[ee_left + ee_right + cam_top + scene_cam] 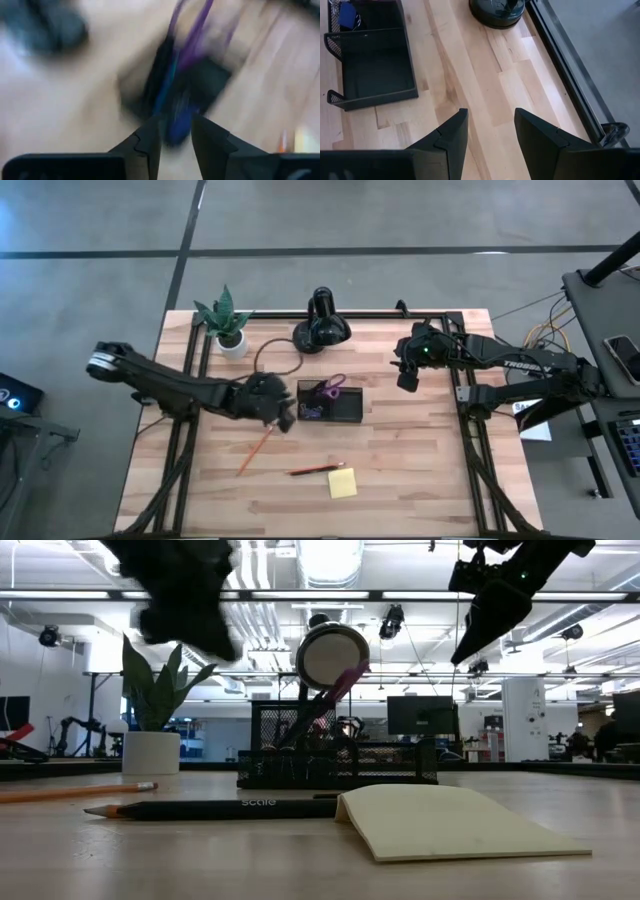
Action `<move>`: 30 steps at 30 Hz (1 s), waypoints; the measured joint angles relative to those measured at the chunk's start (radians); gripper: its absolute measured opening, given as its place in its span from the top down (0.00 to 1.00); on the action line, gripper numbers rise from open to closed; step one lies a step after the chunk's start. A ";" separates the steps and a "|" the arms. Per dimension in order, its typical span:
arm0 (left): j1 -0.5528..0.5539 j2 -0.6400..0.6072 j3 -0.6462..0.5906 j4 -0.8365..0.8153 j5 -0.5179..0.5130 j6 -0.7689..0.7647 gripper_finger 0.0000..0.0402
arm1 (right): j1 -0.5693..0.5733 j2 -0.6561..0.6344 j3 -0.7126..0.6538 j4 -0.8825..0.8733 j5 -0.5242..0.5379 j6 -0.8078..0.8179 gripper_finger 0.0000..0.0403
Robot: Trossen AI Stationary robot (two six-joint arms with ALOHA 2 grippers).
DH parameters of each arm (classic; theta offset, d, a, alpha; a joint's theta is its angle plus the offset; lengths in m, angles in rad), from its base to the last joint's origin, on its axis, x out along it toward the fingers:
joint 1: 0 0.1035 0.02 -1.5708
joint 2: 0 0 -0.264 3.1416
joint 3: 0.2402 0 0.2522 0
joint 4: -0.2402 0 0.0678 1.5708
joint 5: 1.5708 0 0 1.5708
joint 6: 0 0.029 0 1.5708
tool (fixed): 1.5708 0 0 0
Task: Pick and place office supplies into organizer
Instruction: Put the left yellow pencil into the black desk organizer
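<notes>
My left gripper will grip the body of the orange pencil (pixel 255 450), the one that is farther from the yellow sticky pad.
The black mesh organizer (pixel 345 410) (pixel 400 762) (pixel 375 95) stands mid-table. Purple-handled scissors (pixel 334 386) (pixel 335 690) stick up out of it, and a blue-purple item (pixel 347 12) lies in its left compartment. An orange pencil (pixel 255 450) (pixel 70 792), a second thin pencil (pixel 315 469) (pixel 230 808) and the yellow sticky pad (pixel 342 482) (pixel 460 825) lie flat on the table nearer the front. My left gripper (pixel 287 420) (pixel 177 145) hovers open just left of the organizer; its wrist view is blurred. My right gripper (pixel 407 380) (pixel 491 130) hangs open, raised, to the organizer's right.
A green plant in a white pot (pixel 228 330) (pixel 150 750) and a glossy black lamp (pixel 322 325) (pixel 497 10) stand near the far edge behind the organizer. A dark cord loops between them (pixel 275 355). Bare wood lies right of the organizer and along the front.
</notes>
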 joint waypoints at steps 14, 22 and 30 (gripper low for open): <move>-0.117 0.151 -0.025 -0.278 0.264 -0.448 0.78 | -0.003 0.052 0.000 0.033 0.000 -0.004 0.62; -0.082 0.256 -0.026 -0.252 0.365 -0.500 0.78 | -0.003 0.091 0.000 0.027 -0.001 -0.007 0.62; -0.075 0.292 -0.032 -0.221 0.392 -0.501 0.78 | -0.003 0.091 0.000 0.030 -0.001 -0.040 0.62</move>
